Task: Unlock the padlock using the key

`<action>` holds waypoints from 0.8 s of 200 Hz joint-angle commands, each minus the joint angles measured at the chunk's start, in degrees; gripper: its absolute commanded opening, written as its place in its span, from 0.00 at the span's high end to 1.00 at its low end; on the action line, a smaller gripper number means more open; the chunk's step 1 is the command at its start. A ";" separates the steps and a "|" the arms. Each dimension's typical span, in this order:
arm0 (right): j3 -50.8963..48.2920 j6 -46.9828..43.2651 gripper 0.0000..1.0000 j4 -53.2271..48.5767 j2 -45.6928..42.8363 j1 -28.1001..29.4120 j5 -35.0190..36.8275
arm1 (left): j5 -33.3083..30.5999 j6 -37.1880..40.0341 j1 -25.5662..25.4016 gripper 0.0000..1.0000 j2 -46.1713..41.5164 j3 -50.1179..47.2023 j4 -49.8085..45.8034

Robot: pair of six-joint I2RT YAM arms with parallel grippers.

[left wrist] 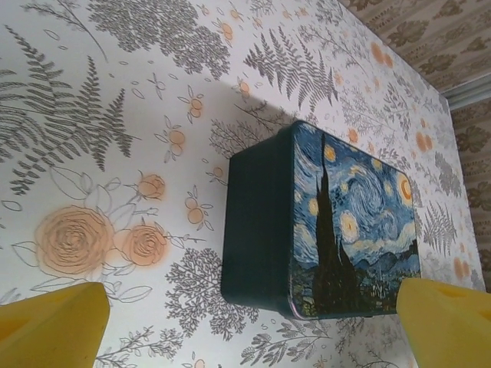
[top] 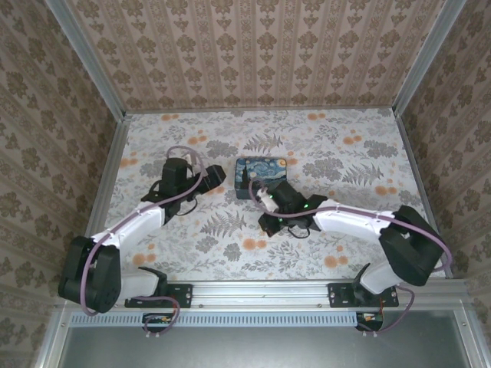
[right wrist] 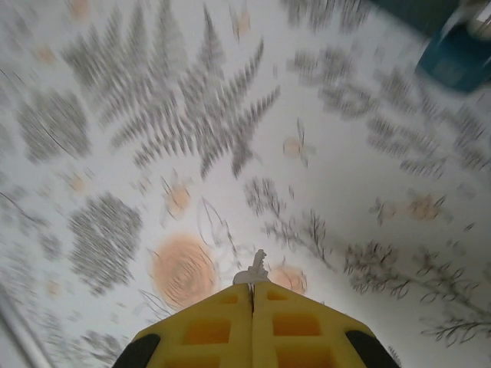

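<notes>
Next, my right gripper releases the key on the table [top: 264, 233] [right wrist: 281, 287] beside the orange roses in front of the blue tin.
My right gripper [right wrist: 253, 285] is shut on the key [right wrist: 256, 270], whose small silvery blade sticks out past the yellow fingertips, above the flowered table. From above, that gripper [top: 266, 222] sits just in front of the blue night-sky tin [top: 262, 175]. A pale metal blur [right wrist: 477, 21] lies at the tin's corner [right wrist: 459, 60]; I cannot tell whether it is the padlock. My left gripper [left wrist: 253, 337] is open, its yellow fingertips [left wrist: 54, 326] wide apart and holding nothing, with the tin [left wrist: 337, 222] just ahead of them. Seen from above, it [top: 215, 178] is left of the tin.
The table [top: 345, 161] carries a floral paper pattern and is walled with patterned panels on three sides. A metal rail [top: 261, 291] with both arm bases runs along the near edge.
</notes>
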 commanded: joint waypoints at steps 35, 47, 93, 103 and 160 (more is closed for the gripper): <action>-1.43 14.09 1.00 13.00 -6.53 -6.37 -10.75 | 5.84 -5.50 -3.92 0.00 2.87 4.75 6.53; -2.35 16.69 1.00 16.22 -7.34 -7.82 -10.98 | 6.67 -6.90 -4.93 0.00 3.65 5.40 7.62; -5.84 25.89 1.00 24.31 -9.12 -11.53 -10.07 | 8.33 -11.55 -7.12 0.03 6.08 7.65 8.92; -6.24 25.97 1.00 23.91 -8.73 -11.53 -11.37 | 7.87 -10.99 -7.40 0.03 5.90 8.12 7.93; -15.09 23.80 1.00 21.55 -7.51 -7.25 -13.23 | 3.36 -7.28 -7.69 0.02 2.30 7.80 0.59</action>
